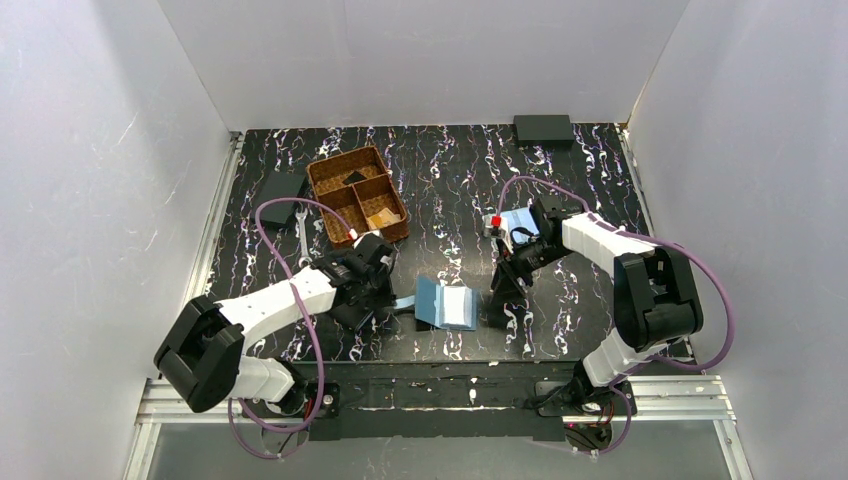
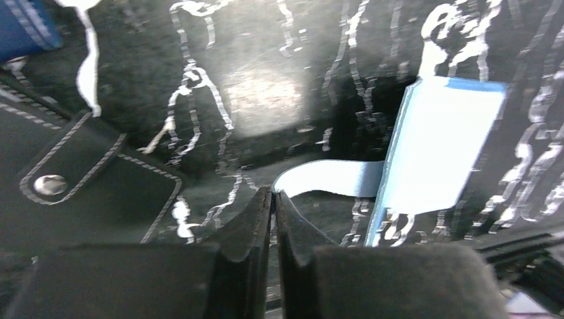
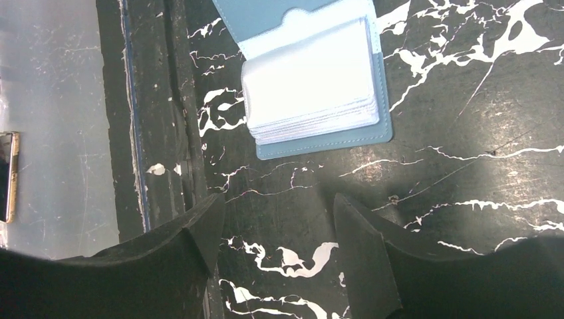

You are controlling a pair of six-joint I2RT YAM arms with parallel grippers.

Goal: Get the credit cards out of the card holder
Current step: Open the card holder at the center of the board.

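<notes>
The half-raised cover of the card holder beside the clear plastic sleeves should go flat before my right gripper takes the sleeves' free edge (image 1: 468,308).
The steel-blue card holder (image 1: 428,299) lies open near the table's front edge, and a stack of whitish clear plastic sleeves sits in its right half. In the right wrist view the holder (image 3: 319,143) and sleeves (image 3: 309,83) lie just ahead of my fingers. My right gripper (image 3: 276,222) is open and empty, and hovers over bare table right of the holder (image 1: 503,283). My left gripper (image 2: 273,194) is shut with its tips on the rounded end of the holder's strap (image 2: 332,178), left of the holder (image 1: 377,300).
A brown woven tray (image 1: 355,190) stands at the back left. A black box (image 1: 543,128) sits at the back right. A paler sky-blue holder (image 1: 517,222) lies by my right wrist. A black snap wallet (image 2: 73,193) and a navy wallet (image 2: 20,26) lie beside my left gripper.
</notes>
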